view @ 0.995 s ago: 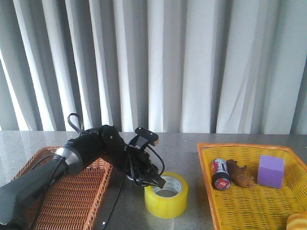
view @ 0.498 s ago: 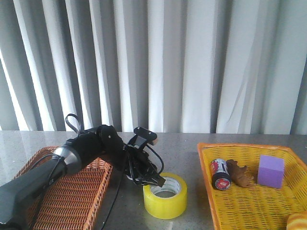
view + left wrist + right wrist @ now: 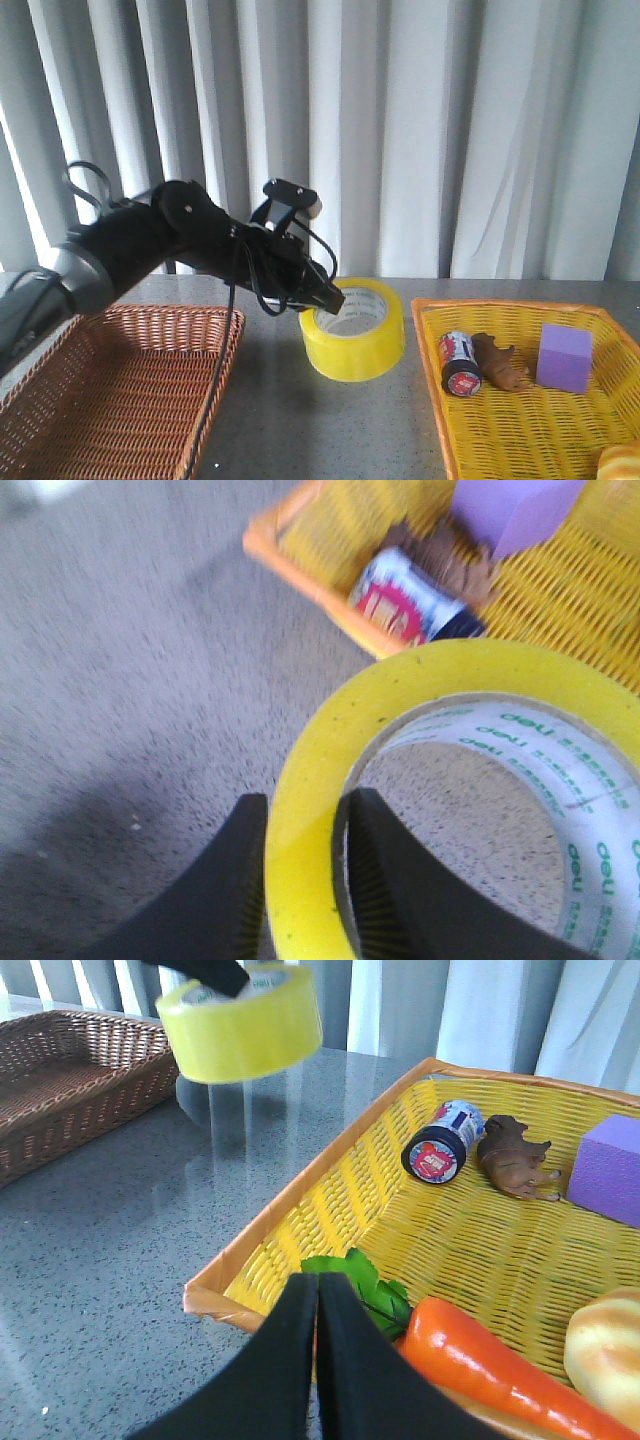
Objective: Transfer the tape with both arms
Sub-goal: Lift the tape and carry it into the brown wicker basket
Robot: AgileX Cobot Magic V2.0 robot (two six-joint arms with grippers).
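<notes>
Next, I let go of the yellow tape roll, now hanging between the two baskets, with my left gripper on the near half of the brown wicker basket's bottom (image 3: 116, 434).
The yellow tape roll (image 3: 355, 340) hangs in the air above the grey table, between the two baskets. My left gripper (image 3: 332, 297) is shut on its wall, one finger inside the white printed core and one outside. The left wrist view shows the tape (image 3: 430, 710) pinched between the black fingers (image 3: 235, 880). The right wrist view shows the tape (image 3: 240, 1022) lifted at the far side. My right gripper (image 3: 317, 1300) is shut and empty, low over the near corner of the yellow basket (image 3: 300, 1210); it does not show in the front view.
A brown wicker basket (image 3: 120, 390) stands at the left. The yellow basket (image 3: 520, 420) at the right holds a red-and-black can (image 3: 460, 362), a brown toy animal (image 3: 500, 362), a purple block (image 3: 565, 356), a carrot (image 3: 490, 1360) and a bread roll (image 3: 605, 1345).
My left arm has lifted the tape off the table and carried it up and slightly right. It was resting on the table half a second ago.
</notes>
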